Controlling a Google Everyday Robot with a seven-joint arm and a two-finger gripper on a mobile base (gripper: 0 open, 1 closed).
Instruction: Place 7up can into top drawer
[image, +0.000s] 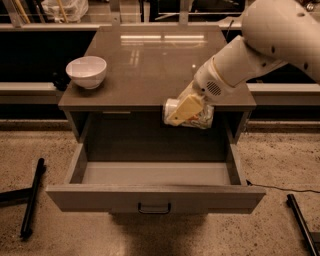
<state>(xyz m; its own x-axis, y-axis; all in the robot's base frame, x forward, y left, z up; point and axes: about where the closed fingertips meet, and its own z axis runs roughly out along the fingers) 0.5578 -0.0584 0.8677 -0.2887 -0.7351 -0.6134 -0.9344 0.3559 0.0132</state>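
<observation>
My gripper is to release the 7up can on the back part of the open top drawer's bare bottom (180, 154).
The 7up can (200, 118), whitish-silver with green marks, lies sideways in my gripper (186, 112), which is shut on it. The gripper holds the can in the air in front of the cabinet's front edge, above the back right part of the open top drawer (155, 197). The drawer is pulled far out, its pale grey inside is bare, and a small dark handle (154, 208) sits at the centre of its front panel. My white arm (260, 45) reaches in from the upper right.
A white bowl (86, 71) stands on the left of the brown cabinet top (150, 60). Dark metal bars lie on the speckled floor at the left (31, 200) and at the lower right (302, 222). A thin cable (282, 189) runs along the floor on the right.
</observation>
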